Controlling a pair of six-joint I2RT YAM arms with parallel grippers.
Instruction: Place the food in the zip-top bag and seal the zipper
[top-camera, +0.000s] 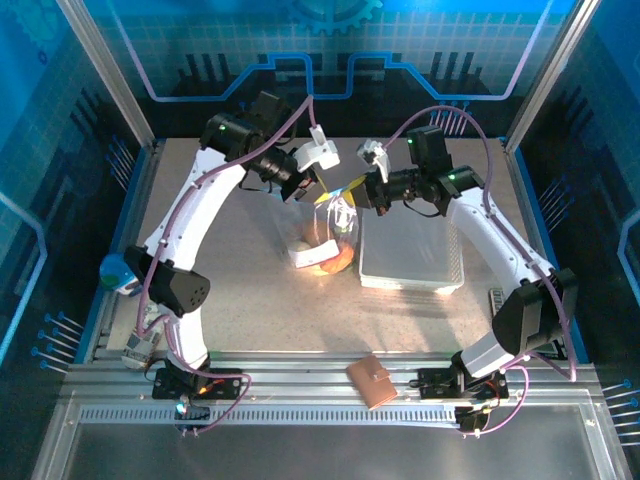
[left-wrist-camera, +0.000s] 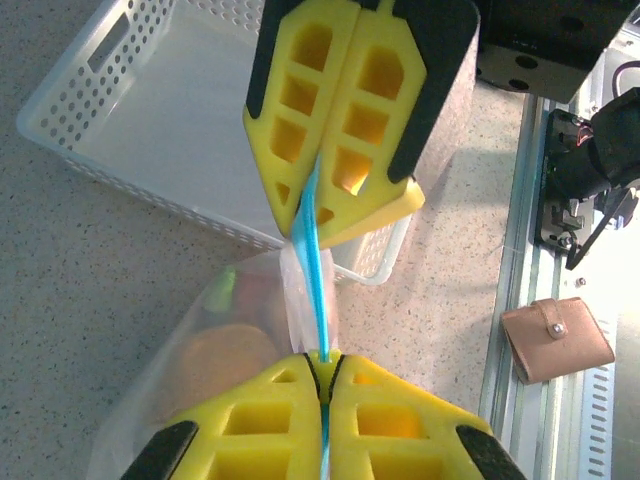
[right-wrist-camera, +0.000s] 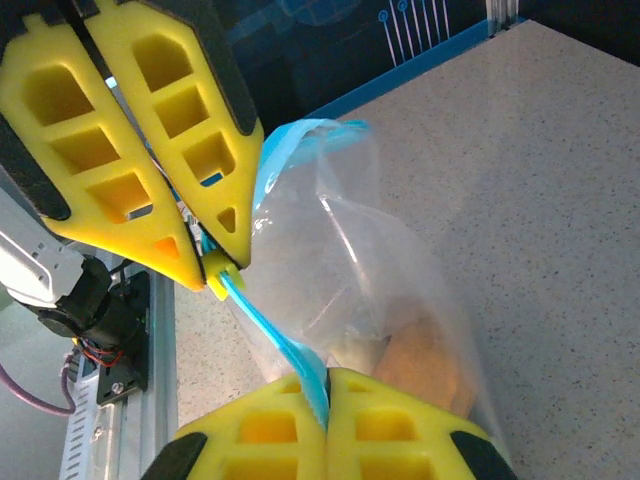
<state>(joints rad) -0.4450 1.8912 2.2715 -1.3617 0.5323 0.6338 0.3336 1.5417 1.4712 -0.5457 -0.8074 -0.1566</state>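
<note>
My left gripper will open and pinch farther (right-wrist-camera: 267, 176) along the zipper, because it holds the zipper close to my right gripper and the far part of the zipper curls away.
The clear zip-top bag (top-camera: 338, 225) hangs between my two grippers above the table, with food (top-camera: 332, 262) resting in its bottom. In the left wrist view an orange piece (left-wrist-camera: 225, 365) and a green one (left-wrist-camera: 225, 290) show through the plastic. The blue zipper (left-wrist-camera: 318, 280) runs taut from my left gripper (left-wrist-camera: 325, 358), shut on it, to my right gripper (left-wrist-camera: 303, 215), also shut on it. In the right wrist view the right gripper (right-wrist-camera: 325, 380) pinches the zipper (right-wrist-camera: 275, 325), the left gripper (right-wrist-camera: 215, 262) holds it partway along, with its far end loose beyond, and a tan piece (right-wrist-camera: 425, 355) lies in the bag (right-wrist-camera: 380, 240).
A white perforated basket (top-camera: 410, 255) stands right of the bag, close under the right gripper (top-camera: 358, 190). A brown wallet (top-camera: 372, 382) lies on the rail at the near edge. The left gripper (top-camera: 318, 185) is over the table's middle back.
</note>
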